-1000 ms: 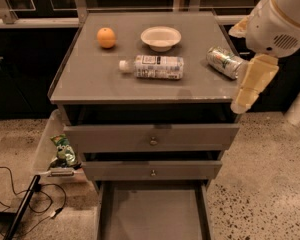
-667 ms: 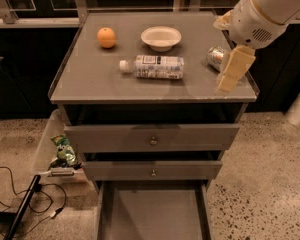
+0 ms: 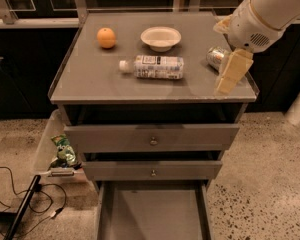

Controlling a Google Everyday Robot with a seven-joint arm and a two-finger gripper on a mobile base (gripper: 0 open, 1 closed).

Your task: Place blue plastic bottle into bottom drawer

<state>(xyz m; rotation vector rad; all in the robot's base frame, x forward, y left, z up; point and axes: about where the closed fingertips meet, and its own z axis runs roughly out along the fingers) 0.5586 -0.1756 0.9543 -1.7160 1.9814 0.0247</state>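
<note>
The blue plastic bottle's bottom end (image 3: 174, 67), opposite its white cap, is the next place my gripper will go to and close on.
The blue plastic bottle (image 3: 157, 67) lies on its side in the middle of the grey cabinet top (image 3: 90, 81), white cap pointing left. The bottom drawer (image 3: 152, 211) is pulled open at the foot of the cabinet, and its grey floor is bare. My gripper (image 3: 230, 74) hangs from the white arm at the right edge of the top, pointing down. It is just right of and partly in front of a silver-green can (image 3: 215, 57), and well right of the bottle. It holds nothing that I can see.
An orange (image 3: 106, 37) and a white bowl (image 3: 161, 37) sit at the back of the top. Two shut drawers with round knobs (image 3: 153, 141) are above the open one. A bin with a green bag (image 3: 64, 151) and cables (image 3: 20, 204) lie on the floor at left.
My arm and gripper have moved left from beyond the cabinet's right edge to over the top, beside the can. The bottle and the drawer have not moved.
</note>
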